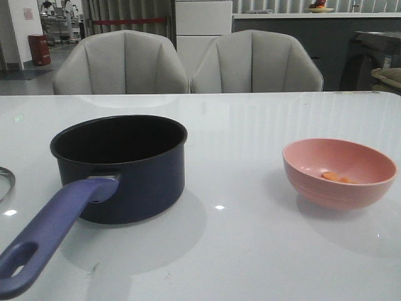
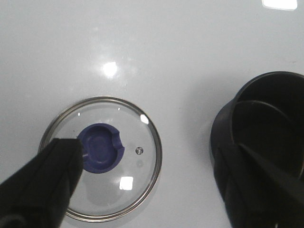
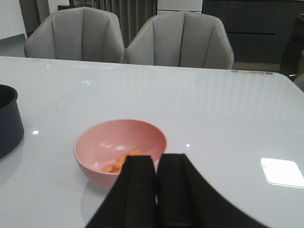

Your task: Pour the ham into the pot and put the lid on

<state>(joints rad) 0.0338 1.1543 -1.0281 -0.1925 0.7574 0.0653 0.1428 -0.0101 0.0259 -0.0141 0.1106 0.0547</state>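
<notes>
Next, I close my right gripper on the pink bowl's rim (image 1: 394, 167) (image 3: 166, 144), on the side farthest from the navy pot, to lift the ham.
The dark navy pot (image 1: 122, 166) stands left of centre, its purple-blue handle (image 1: 53, 229) pointing to the front left. The ham (image 1: 336, 177), a few orange slices, lies in a pink bowl (image 1: 341, 188) at the right. The glass lid (image 2: 102, 159) with a blue knob (image 2: 100, 147) lies flat on the table left of the pot; only its rim (image 1: 5, 182) shows in the front view. My left gripper (image 2: 152, 149) hangs open above the lid and the pot (image 2: 266, 123), one finger beside the knob. My right gripper (image 3: 156, 159) is shut and empty, just short of the bowl (image 3: 95, 152) with the ham (image 3: 118, 164).
Two grey chairs (image 1: 188, 63) stand behind the table's far edge. The white table top (image 1: 250, 251) is glossy with light reflections. The pot's side (image 3: 7, 121) shows at the edge of the right wrist view.
</notes>
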